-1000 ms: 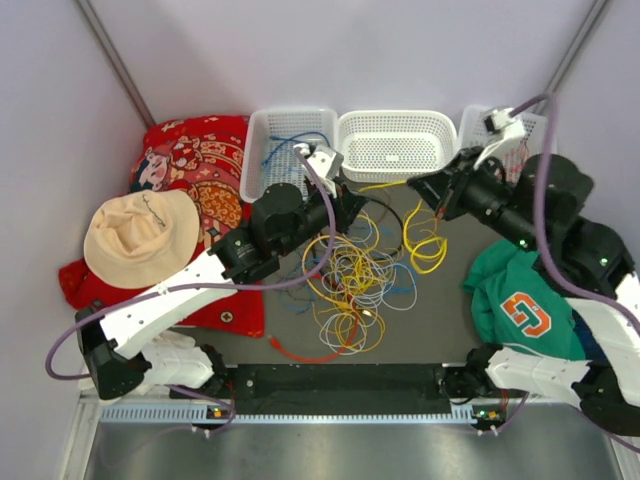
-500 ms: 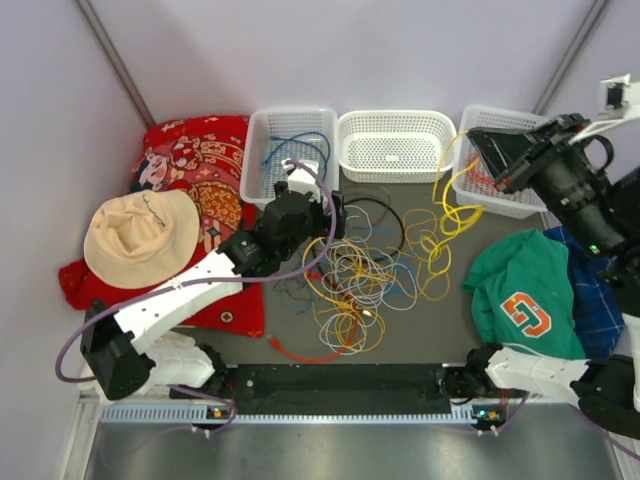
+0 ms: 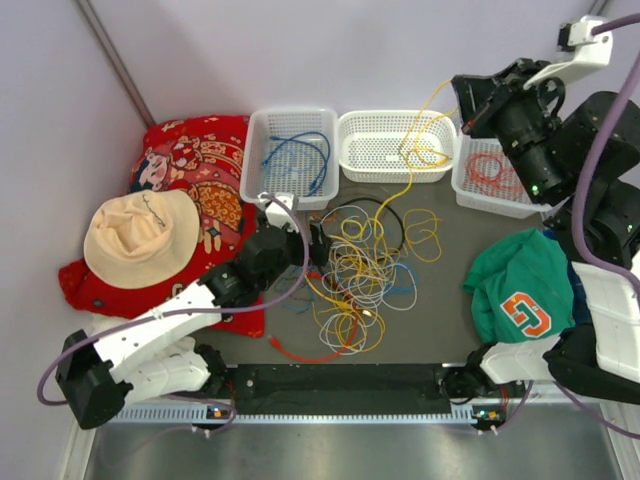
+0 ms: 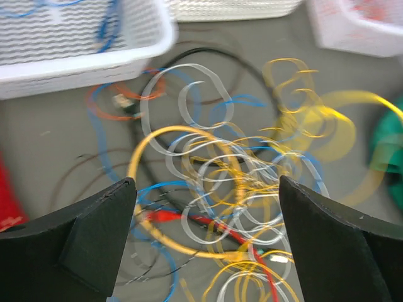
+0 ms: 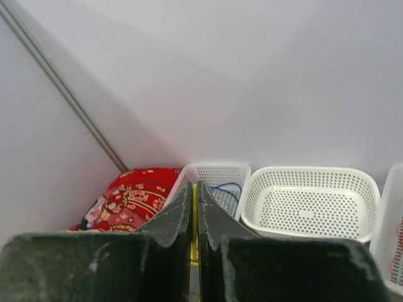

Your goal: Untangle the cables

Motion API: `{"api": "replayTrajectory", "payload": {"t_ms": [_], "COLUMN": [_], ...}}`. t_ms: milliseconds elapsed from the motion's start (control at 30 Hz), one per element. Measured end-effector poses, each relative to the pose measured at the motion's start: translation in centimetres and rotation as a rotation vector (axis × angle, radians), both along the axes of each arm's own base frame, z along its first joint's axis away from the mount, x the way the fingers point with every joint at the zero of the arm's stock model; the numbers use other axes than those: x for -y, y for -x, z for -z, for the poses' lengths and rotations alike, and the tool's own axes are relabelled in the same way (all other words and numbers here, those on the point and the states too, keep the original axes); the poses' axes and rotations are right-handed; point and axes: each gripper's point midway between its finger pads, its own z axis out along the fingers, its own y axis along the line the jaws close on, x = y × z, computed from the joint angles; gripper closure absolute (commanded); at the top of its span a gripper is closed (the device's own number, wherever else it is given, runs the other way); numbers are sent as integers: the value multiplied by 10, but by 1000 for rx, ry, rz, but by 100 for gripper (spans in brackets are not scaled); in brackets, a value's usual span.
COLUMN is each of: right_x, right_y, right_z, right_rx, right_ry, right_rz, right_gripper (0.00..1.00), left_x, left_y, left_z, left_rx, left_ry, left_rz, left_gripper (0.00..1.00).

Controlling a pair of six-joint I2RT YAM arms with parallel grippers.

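Note:
Next, I close my left gripper on the yellow cable (image 3: 381, 257) (image 4: 291, 165) where it runs down into the white loops, next to the blue arc of the tangle.
The cables (image 3: 360, 272) lie in a loose tangle of yellow, white, blue, red-orange and black loops on the dark table. My left gripper (image 3: 318, 242) hangs open at the tangle's left edge. In the left wrist view its wide-apart fingers (image 4: 94, 245) frame the loops (image 4: 239, 189), with nothing between them. My right gripper (image 3: 462, 98) is raised at the back right, shut on a yellow cable (image 3: 422, 153) that trails down across the middle basket to the pile. In the right wrist view the yellow cable (image 5: 194, 220) shows between the pressed fingers of that gripper (image 5: 194, 185).
Three white baskets stand along the back: the left (image 3: 262, 130) holds a blue cable (image 3: 300, 160), the middle (image 3: 390, 125) is empty, the right (image 3: 470, 190) holds a red-orange cable (image 3: 495, 172). Red cloth (image 3: 190, 150) and hat (image 3: 140, 235) lie left, a green shirt (image 3: 520, 300) right.
My left gripper opened beside the left basket and drew back to the pile's left edge. My right gripper rose to the back right, pulling the yellow cable up out of the tangle.

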Motion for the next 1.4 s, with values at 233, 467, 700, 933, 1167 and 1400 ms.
{"api": "replayTrajectory", "payload": {"t_ms": [233,467,700,933,1167,1400], "right_x": [12,6,-7,-14,-18,-14], "right_y": [12,12,15,19,21,25], "right_z": [-28,-22,-15,-9,-9,-9], "right_rx": [67,46,10,-18,-26,-23], "right_ry": [-66,-76,-97,-104,-113,-111], "right_rz": [0,-23,-90,-134,-154,-156], "right_gripper": [100,100,100,100,100,100], "left_x": [31,65,106,140,167,172], "left_y": [35,61,70,79,71,64], "left_z": [-17,-65,-49,-45,-23,4], "left_rx": [152,328,326,333,322,298], "left_ry": [246,396,399,404,366,298], "left_rz": [264,516,657,760,796,795], "left_gripper": [1,1,1,1,31,100]}}
